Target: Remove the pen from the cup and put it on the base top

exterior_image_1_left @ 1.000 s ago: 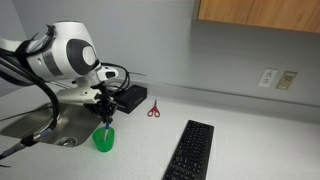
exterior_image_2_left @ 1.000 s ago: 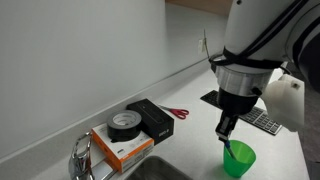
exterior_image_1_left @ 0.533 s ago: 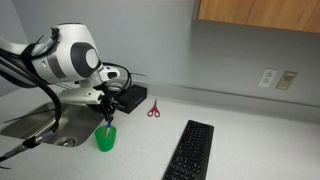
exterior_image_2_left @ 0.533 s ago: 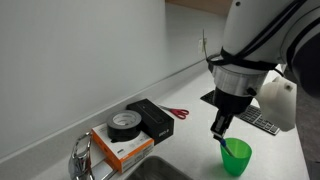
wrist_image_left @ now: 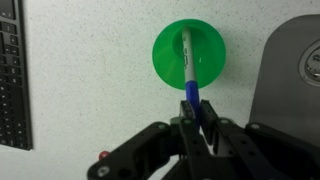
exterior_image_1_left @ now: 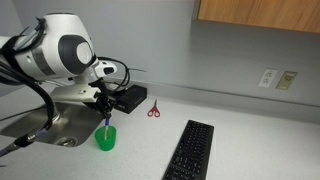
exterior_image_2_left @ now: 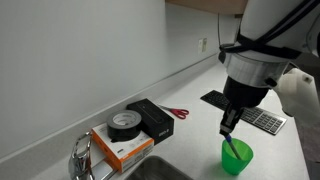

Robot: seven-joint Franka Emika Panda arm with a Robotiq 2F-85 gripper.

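Observation:
The robot's gripper should release the blue pen on the countertop (exterior_image_1_left: 132, 133) (wrist_image_left: 141, 98) between the green cup and the black keyboard, nearer to the cup.
The small green cup (exterior_image_1_left: 105, 138) stands on the light grey countertop (exterior_image_1_left: 250, 140) beside the sink; it also shows in the other exterior view (exterior_image_2_left: 237, 157) and the wrist view (wrist_image_left: 170, 55). The blue pen (wrist_image_left: 190, 75) stands in the cup, its lower part still inside, its upper end between my fingers. My gripper (wrist_image_left: 191, 118) is shut on the pen's top, straight above the cup, as seen in both exterior views (exterior_image_1_left: 105, 112) (exterior_image_2_left: 231, 128).
A steel sink (exterior_image_1_left: 45, 122) lies next to the cup. Red-handled scissors (exterior_image_1_left: 153, 109), a black box (exterior_image_2_left: 152, 118), a tape roll (exterior_image_2_left: 124, 124) on an orange box and a black keyboard (exterior_image_1_left: 190, 150) lie on the countertop.
My gripper has risen a little with the pen, which slides partly up out of the cup. The cup stays in place.

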